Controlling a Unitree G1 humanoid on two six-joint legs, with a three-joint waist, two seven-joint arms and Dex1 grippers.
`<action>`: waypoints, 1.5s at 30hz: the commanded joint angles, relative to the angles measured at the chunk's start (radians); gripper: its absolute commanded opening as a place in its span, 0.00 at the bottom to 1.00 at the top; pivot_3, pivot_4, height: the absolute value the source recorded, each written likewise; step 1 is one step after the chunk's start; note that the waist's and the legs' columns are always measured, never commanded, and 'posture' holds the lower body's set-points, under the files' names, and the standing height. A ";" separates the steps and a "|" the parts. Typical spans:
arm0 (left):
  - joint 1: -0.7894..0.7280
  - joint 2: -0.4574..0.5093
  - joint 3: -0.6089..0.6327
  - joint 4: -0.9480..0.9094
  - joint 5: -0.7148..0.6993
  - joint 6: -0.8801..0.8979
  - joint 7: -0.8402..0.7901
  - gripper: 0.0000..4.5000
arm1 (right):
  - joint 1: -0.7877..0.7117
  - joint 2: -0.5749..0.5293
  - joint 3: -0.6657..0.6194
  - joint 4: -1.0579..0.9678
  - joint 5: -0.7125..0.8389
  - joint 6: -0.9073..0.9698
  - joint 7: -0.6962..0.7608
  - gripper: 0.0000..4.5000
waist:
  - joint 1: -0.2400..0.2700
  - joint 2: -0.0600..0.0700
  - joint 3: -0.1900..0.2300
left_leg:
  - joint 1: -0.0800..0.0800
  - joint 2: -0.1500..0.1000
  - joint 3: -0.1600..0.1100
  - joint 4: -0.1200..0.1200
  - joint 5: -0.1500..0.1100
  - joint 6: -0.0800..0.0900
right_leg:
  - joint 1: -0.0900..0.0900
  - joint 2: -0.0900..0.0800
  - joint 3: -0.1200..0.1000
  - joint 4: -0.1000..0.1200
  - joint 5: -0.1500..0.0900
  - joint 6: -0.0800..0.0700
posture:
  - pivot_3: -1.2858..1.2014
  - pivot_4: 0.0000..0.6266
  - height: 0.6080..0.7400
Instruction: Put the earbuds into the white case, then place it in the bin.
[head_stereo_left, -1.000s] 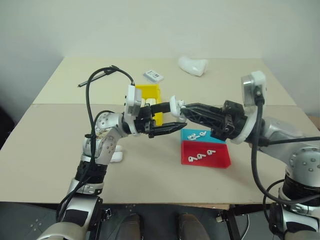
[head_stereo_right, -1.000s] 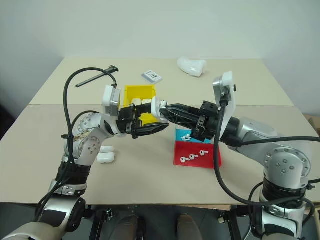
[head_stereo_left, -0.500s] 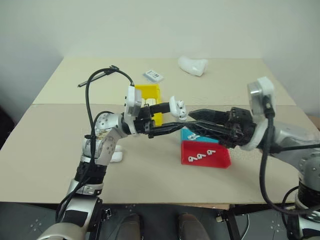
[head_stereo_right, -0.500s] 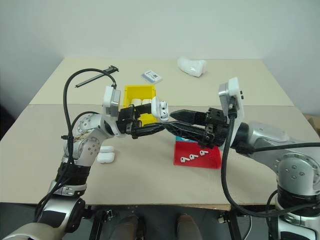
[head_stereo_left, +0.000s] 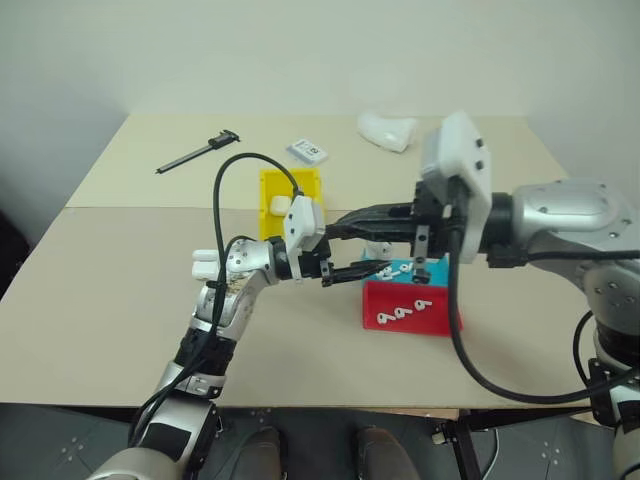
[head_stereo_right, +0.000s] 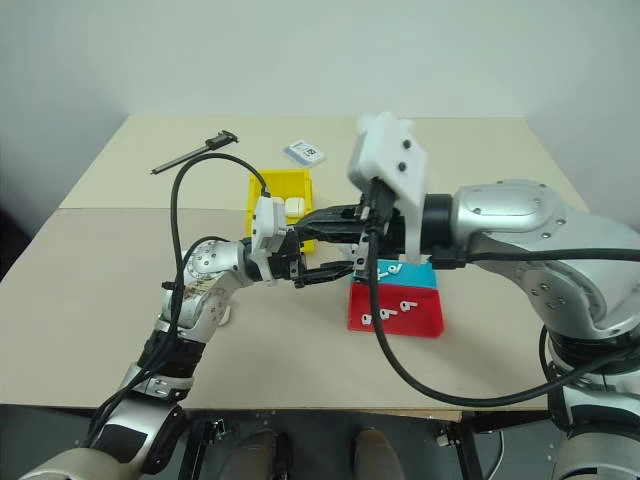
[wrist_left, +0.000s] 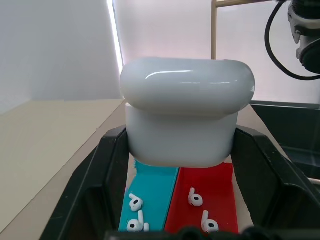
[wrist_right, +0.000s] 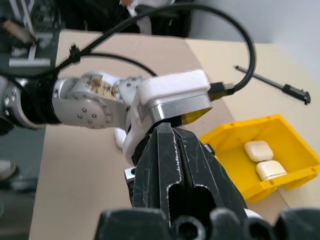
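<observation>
My left gripper has the white case to place. It will put the case down in the near end of the yellow bin (head_stereo_left: 282, 229).
My left gripper (wrist_left: 182, 150) is shut on the white case (wrist_left: 185, 115), which sits lid-up between the black fingers (wrist_left: 97, 180). In the head view this gripper (head_stereo_left: 370, 267) hangs over the trays. My right gripper (head_stereo_left: 335, 225) is shut and empty, its fingers (wrist_right: 175, 165) lying just above the left gripper. Earbuds lie on the red tray (head_stereo_left: 395, 314) and on the blue tray (wrist_left: 134, 202). The yellow bin (head_stereo_left: 290, 182) stands behind the grippers and holds two white cases (wrist_right: 258, 150).
A red tray (head_stereo_left: 440, 318) and a blue tray (head_stereo_left: 425, 272) sit side by side under the grippers. Far back are a lumpy white object (head_stereo_left: 387, 130), a small card (head_stereo_left: 307, 151) and a black tool (head_stereo_left: 195, 152). Spare cases (head_stereo_left: 205, 262) lie by the left arm.
My right gripper has rolled over and shut, and its wrist has risen and swung in above the left gripper. The left gripper with the case has sunk slightly toward the trays.
</observation>
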 joint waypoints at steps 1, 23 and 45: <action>-0.018 -0.006 0.018 -0.040 -0.014 -0.028 0.015 0.62 | -0.014 -0.049 0.040 0.039 -0.137 -0.046 0.052 0.01 | 0.003 0.000 0.000 | 0.000 0.000 0.000 0.000 0.000 0.000 | 0.000 0.000 0.000 0.000 0.000 0.000 | 0.52 0.24 1.00; -0.075 -0.049 0.232 0.090 0.254 -0.044 0.761 0.62 | 0.254 0.054 -0.287 0.087 -0.035 -0.103 0.085 0.01 | 0.004 0.000 0.000 | 0.001 -0.001 -0.001 0.001 0.000 0.001 | 0.002 -0.001 0.000 0.000 0.001 0.001 | 0.52 0.24 1.00; 0.095 0.154 0.249 -0.207 0.026 0.059 0.460 0.99 | 0.355 0.053 -0.240 0.040 -0.110 -0.112 0.043 0.00 | -0.002 0.000 0.000 | 0.001 0.000 0.002 0.000 0.000 0.000 | 0.001 -0.001 0.001 0.000 0.001 0.001 | 0.52 0.24 1.00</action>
